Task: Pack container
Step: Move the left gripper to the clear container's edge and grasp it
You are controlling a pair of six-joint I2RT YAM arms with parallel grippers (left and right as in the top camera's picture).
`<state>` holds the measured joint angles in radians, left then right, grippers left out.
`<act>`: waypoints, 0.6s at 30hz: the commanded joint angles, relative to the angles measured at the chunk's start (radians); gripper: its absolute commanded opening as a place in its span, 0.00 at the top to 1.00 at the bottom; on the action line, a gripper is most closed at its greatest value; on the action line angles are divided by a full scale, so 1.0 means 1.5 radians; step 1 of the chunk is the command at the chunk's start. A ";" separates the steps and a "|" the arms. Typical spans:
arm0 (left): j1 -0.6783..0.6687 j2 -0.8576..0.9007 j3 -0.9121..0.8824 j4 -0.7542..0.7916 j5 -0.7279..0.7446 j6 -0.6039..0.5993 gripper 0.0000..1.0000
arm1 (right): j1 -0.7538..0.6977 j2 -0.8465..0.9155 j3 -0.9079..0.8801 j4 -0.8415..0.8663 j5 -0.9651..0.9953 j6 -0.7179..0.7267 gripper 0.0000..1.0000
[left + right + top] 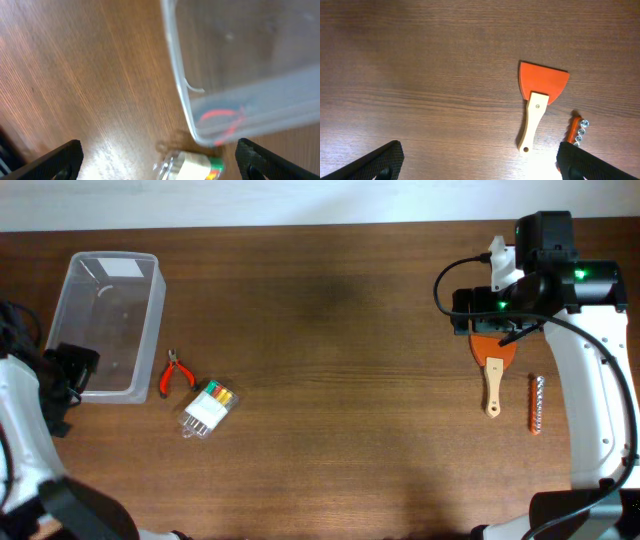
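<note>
I will next move my left gripper to the clear plastic container's near short side (97,396) (181,87), the one closest to me, and close it there.
The clear plastic container (156,320) stands empty at the far left; its corner fills the left wrist view (174,60). Red-handled pliers (177,374) and a clear pack of coloured markers (207,409) lie just right of it. My left gripper (68,370) hovers over the container's near left corner, open and empty (160,161), with the marker pack (196,166) between its fingertips' lines. An orange scraper with a wooden handle (494,372) and an orange socket rail (537,404) lie at the right. My right gripper (492,312) is above the scraper (538,97), open and empty (480,161).
The pliers show blurred red through the container wall (222,120) in the left wrist view. The socket rail (576,131) lies by my right fingertip. Bare brown wood spans the middle of the table (340,380). A white wall runs behind the far edge.
</note>
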<state>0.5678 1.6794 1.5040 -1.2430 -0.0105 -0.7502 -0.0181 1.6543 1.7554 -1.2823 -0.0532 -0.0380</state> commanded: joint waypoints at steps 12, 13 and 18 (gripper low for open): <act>0.003 0.201 0.013 0.091 0.005 -0.078 0.00 | -0.001 -0.001 0.019 -0.003 0.001 -0.005 0.01; 0.003 0.211 0.013 0.091 0.005 -0.078 0.00 | -0.001 -0.001 0.019 -0.003 0.001 -0.005 0.01; 0.003 0.235 0.013 0.091 0.011 -0.078 0.10 | -0.001 -0.001 0.019 -0.003 0.001 -0.005 0.01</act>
<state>0.5716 2.0144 1.5089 -1.1042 -0.0154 -0.8604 -0.0181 1.6543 1.7561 -1.2839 -0.0528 -0.0387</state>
